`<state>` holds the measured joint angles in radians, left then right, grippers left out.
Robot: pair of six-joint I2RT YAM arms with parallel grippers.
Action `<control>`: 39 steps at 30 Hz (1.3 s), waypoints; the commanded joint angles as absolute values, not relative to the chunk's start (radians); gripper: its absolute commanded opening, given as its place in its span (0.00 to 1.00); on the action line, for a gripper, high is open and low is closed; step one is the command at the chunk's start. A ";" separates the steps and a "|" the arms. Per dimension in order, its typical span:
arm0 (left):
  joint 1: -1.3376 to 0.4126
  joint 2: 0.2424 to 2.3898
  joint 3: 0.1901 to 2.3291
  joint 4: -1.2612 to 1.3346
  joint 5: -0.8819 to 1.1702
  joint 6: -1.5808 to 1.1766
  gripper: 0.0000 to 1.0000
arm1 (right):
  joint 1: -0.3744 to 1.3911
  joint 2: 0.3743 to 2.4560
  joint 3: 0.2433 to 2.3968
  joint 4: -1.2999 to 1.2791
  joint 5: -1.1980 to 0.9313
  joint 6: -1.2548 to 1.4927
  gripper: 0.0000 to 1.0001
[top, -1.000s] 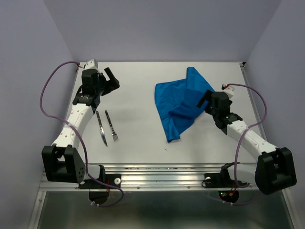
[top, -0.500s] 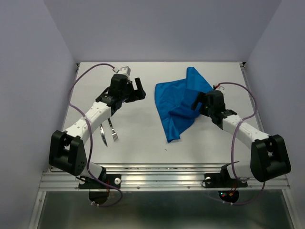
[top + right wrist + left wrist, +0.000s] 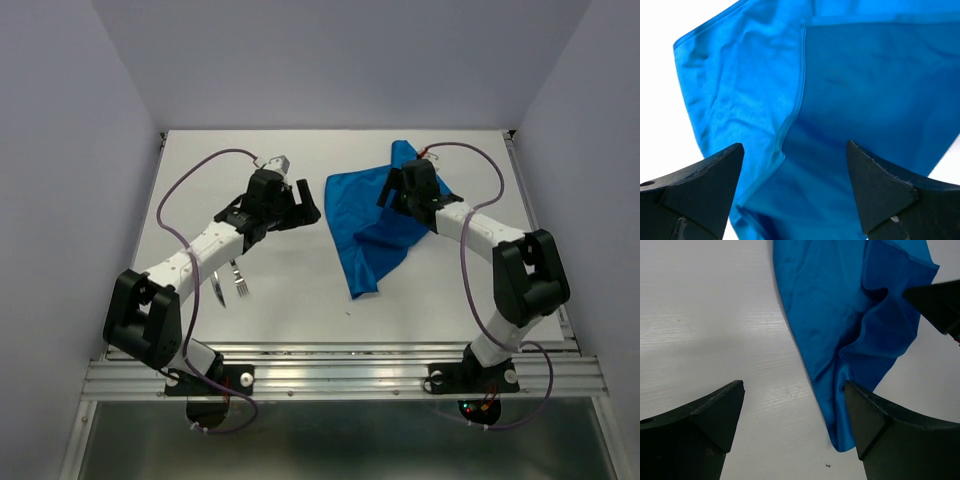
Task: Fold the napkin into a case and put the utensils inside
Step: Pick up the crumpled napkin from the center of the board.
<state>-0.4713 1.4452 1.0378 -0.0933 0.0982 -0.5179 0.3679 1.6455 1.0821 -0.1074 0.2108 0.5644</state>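
My left gripper needs to close on the folded edge (image 3: 368,261) (image 3: 851,369) of the blue napkin, just above the napkin's narrow near corner.
The bright blue napkin (image 3: 365,225) lies crumpled and partly folded over itself on the right half of the white table; it also shows in the left wrist view (image 3: 840,315) and fills the right wrist view (image 3: 840,100). My left gripper (image 3: 305,203) is open and empty, just left of the napkin's left edge. My right gripper (image 3: 392,187) is open and empty, over the napkin's upper part. The knife (image 3: 217,288) and fork (image 3: 238,281) lie side by side at the left, partly hidden under my left arm.
The grey walls close the table (image 3: 290,300) on the left, back and right. A metal rail (image 3: 340,375) runs along the near edge. A tiny dark speck (image 3: 828,466) lies on the table below the napkin's lower corner.
My left gripper has swung right from the far left to the napkin's left edge. My right gripper has moved up and left onto the napkin's upper part. The napkin and utensils have not moved.
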 commanded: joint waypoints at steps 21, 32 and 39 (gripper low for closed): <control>-0.761 1.689 1.083 0.071 0.192 -0.618 0.77 | 0.367 1.779 1.258 -0.239 0.344 0.528 0.01; -0.854 1.801 1.184 0.063 0.166 -0.630 0.72 | 0.367 1.730 1.187 -0.225 0.348 0.560 0.01; -0.879 1.882 1.255 0.005 0.134 -0.618 0.70 | 0.367 1.703 1.147 -0.224 0.348 0.574 0.01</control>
